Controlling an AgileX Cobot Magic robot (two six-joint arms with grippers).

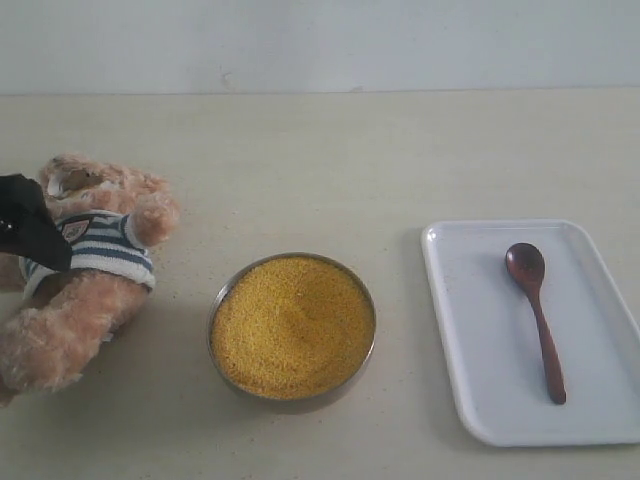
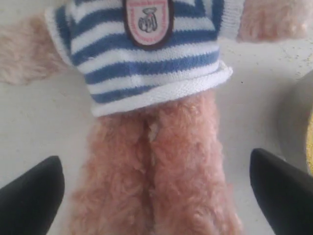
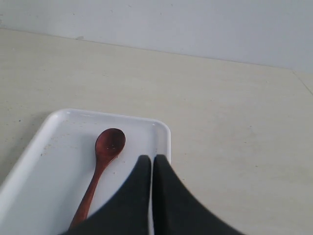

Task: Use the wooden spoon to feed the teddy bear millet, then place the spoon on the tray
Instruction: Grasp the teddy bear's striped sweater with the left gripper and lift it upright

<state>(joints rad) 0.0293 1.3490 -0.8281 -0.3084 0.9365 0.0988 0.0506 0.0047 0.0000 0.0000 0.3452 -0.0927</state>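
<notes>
I will next move my right gripper to the wooden spoon's handle (image 1: pixel 541 319) (image 3: pixel 93 183) on the white tray and close it there, on the half nearer the spoon's head.
The teddy bear (image 1: pixel 90 280) lies on its back at the left of the table, striped shirt and badge facing up. My left gripper (image 1: pixel 40 240) hovers over it. In the left wrist view that gripper (image 2: pixel 154 159) is open, its fingers wide apart on either side of the bear's (image 2: pixel 146 73) legs and not touching them. The millet (image 1: pixel 292 325) fills a round metal bowl (image 1: pixel 213 310) at the centre. The wooden spoon (image 1: pixel 537 310) lies on the white tray (image 1: pixel 470 330) at the right. My right gripper (image 3: pixel 152 159) is shut and empty, held away from the tray (image 3: pixel 44 166) and the spoon (image 3: pixel 100 166).
The bowl's edge (image 2: pixel 293 122) shows close to the bear's legs in the left wrist view. A pale wall runs behind the beige table (image 1: pixel 330 160). The right arm is outside the exterior view.
</notes>
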